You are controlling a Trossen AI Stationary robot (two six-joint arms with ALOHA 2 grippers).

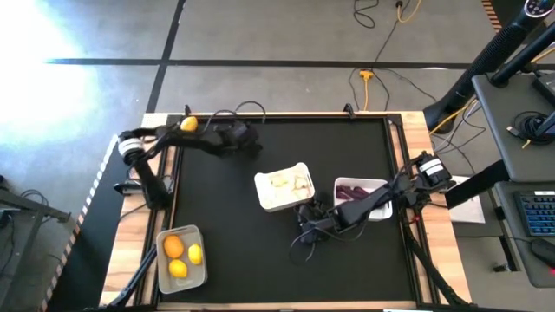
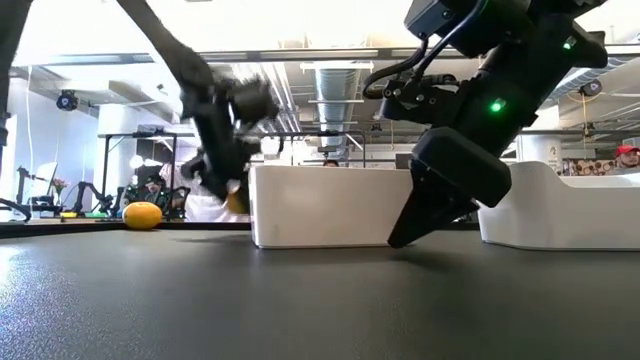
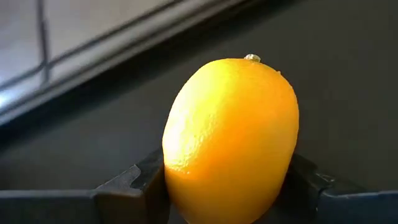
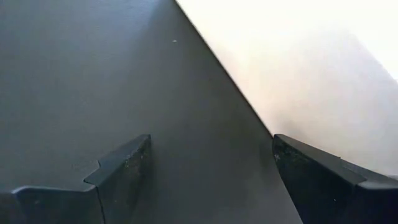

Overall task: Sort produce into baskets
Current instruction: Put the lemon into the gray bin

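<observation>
My left gripper should release the lemon in the gray tub (image 1: 193,240), beside the lemons at the table's near corner.
My left gripper (image 1: 251,141) is at the far left of the table, shut on a yellow-orange lemon (image 3: 230,137). The gripper hides this lemon in the high view. A second lemon (image 1: 188,123) lies on the table at the far left corner. My right gripper (image 1: 303,224) is open and empty, low over the table beside the near corner of the white tray of garlic bulbs (image 1: 284,186). A second white tray (image 1: 373,185) holds purple vegetables. A gray tub (image 1: 162,276) holds two lemons and an orange. My left gripper pinches the lemon between its two fingers (image 3: 140,180), one on each of its long sides (image 3: 177,174). The lemon stands on end between them, its stem tip (image 3: 252,58) pointing away from the fingers. In the low view it (image 2: 237,200) shows a little above the table.
The table's far rail and cables run close behind my left gripper. The two white trays stand side by side at the middle right. In the right wrist view the garlic tray's wall (image 4: 323,81) is close beside my right gripper. The tub is at the near left corner.
</observation>
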